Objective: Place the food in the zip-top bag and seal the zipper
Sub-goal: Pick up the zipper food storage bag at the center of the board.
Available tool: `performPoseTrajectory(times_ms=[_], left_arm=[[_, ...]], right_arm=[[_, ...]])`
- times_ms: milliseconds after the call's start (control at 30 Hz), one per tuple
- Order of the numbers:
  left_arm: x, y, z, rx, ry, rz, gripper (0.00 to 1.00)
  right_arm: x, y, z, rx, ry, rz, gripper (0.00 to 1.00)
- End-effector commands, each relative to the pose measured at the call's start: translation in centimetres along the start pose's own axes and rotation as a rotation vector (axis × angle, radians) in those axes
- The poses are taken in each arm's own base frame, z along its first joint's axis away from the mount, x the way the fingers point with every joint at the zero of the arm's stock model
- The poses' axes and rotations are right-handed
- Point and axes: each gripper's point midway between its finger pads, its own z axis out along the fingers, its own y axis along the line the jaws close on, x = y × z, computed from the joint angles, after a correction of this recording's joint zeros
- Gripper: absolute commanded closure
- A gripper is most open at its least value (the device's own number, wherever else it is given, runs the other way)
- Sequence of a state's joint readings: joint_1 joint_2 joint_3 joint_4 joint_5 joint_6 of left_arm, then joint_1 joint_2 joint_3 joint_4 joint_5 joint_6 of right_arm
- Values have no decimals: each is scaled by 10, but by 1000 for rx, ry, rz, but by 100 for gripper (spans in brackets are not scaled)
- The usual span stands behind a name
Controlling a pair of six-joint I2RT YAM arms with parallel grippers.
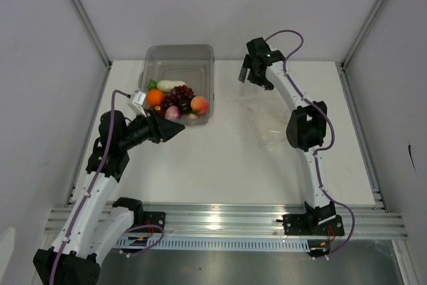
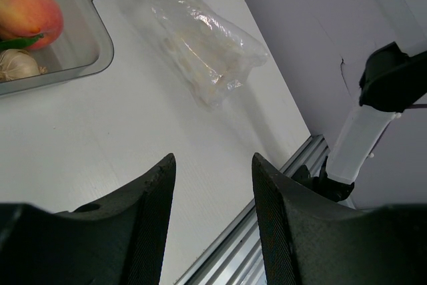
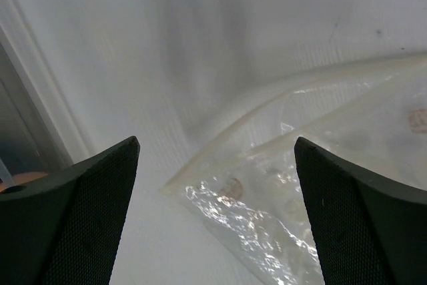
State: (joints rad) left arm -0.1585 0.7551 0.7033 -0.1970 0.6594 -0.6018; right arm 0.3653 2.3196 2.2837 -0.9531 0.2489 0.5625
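The zip-top bag's thicker edge strip (image 1: 261, 101) (image 3: 319, 123) is next for my right gripper, which should go down and close on its middle, because lifting it opens the bag.
The food lies in a clear rigid bin (image 1: 203, 55): an orange (image 1: 155, 97), a white oblong piece (image 1: 171, 85), a dark grape bunch (image 1: 181, 97), a peach (image 1: 199, 105), a pink bulb (image 1: 173, 113) and a green bit (image 1: 152, 85). The zip-top bag (image 1: 267, 123) lies flat and crinkled on the table right of the bin. My left gripper (image 1: 180, 131) is open and empty just in front of the bin. My right gripper (image 1: 255, 79) is open and empty above the bag's far end. In the right wrist view the bag (image 3: 300, 198) and its thicker edge strip (image 3: 267, 101) lie below the gripper (image 3: 217, 148).
The left wrist view shows the gripper (image 2: 213, 165), the peach (image 2: 27, 11), a pale bulb (image 2: 19, 65), the bin's corner (image 2: 93, 31) and the bag (image 2: 207, 48). An aluminium rail (image 1: 220, 218) runs along the table's near edge. Walls close in on both sides.
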Motion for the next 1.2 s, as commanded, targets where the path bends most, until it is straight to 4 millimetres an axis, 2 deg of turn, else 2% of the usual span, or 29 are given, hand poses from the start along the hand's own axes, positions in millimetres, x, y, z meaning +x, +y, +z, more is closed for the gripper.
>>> performPoseTrajectory(times_ms=[0, 100, 167, 200, 300, 367, 400, 433, 500, 533, 567, 600, 633, 667, 700, 733, 767, 800, 833, 900, 967, 1067, 1167], left_arm=[[-8, -14, -3, 37, -12, 36, 47], [-6, -12, -3, 33, -8, 40, 47], [-5, -11, -3, 31, -6, 41, 47], [-5, -11, -3, 31, -5, 42, 47], [-3, -9, -3, 29, -2, 41, 47], [-3, -9, -2, 29, -5, 39, 47], [-2, -8, -2, 29, -3, 37, 47], [0, -7, -2, 28, 1, 33, 47], [0, -6, -1, 27, 3, 31, 47], [1, -6, -2, 27, 3, 31, 47], [1, -7, -2, 31, 5, 31, 47], [2, -6, -2, 27, 6, 29, 47], [2, -5, -2, 26, 8, 31, 47], [2, -6, -2, 26, 8, 31, 47], [2, -5, -2, 22, 8, 31, 47], [2, -5, -2, 21, 7, 31, 47], [2, -4, -2, 20, 8, 30, 47], [2, -4, -1, 19, 9, 28, 47], [2, -4, -1, 20, 8, 29, 47], [2, -3, 0, 20, 8, 24, 47], [2, -3, 1, 22, 10, 18, 47], [2, -3, 2, 22, 10, 17, 47], [1, -3, 0, 20, 3, 19, 47]], right_arm=[[-4, 0, 0, 81, -14, -6, 1], [15, -11, 21, 138, 27, -37, 0], [24, -20, 24, 171, 46, -61, 1], [34, -26, 28, 202, 63, -87, 1], [39, -31, 18, 247, 43, -161, 1], [55, -29, 14, 265, 54, -242, 1], [56, -25, 5, 252, 50, -258, 1], [69, -22, 3, 247, 69, -294, 1], [75, -17, -11, 231, 58, -350, 1], [84, -11, -18, 224, 57, -388, 1], [102, -18, -18, 245, 87, -432, 1], [100, -18, -31, 240, 61, -451, 1], [107, -21, -36, 243, 67, -470, 1], [129, -28, -39, 261, 95, -518, 1], [131, -31, -44, 269, 72, -535, 1], [125, -31, -65, 247, 26, -531, 1], [132, -29, -75, 228, 8, -554, 1], [144, -39, -77, 226, 17, -574, 1], [137, -39, -96, 189, -17, -564, 1], [140, -51, -106, 187, -6, -568, 1], [134, -59, -118, 188, -15, -571, 1], [133, -73, -128, 225, -5, -595, 1], [139, -68, -130, 168, -7, -588, 1]])
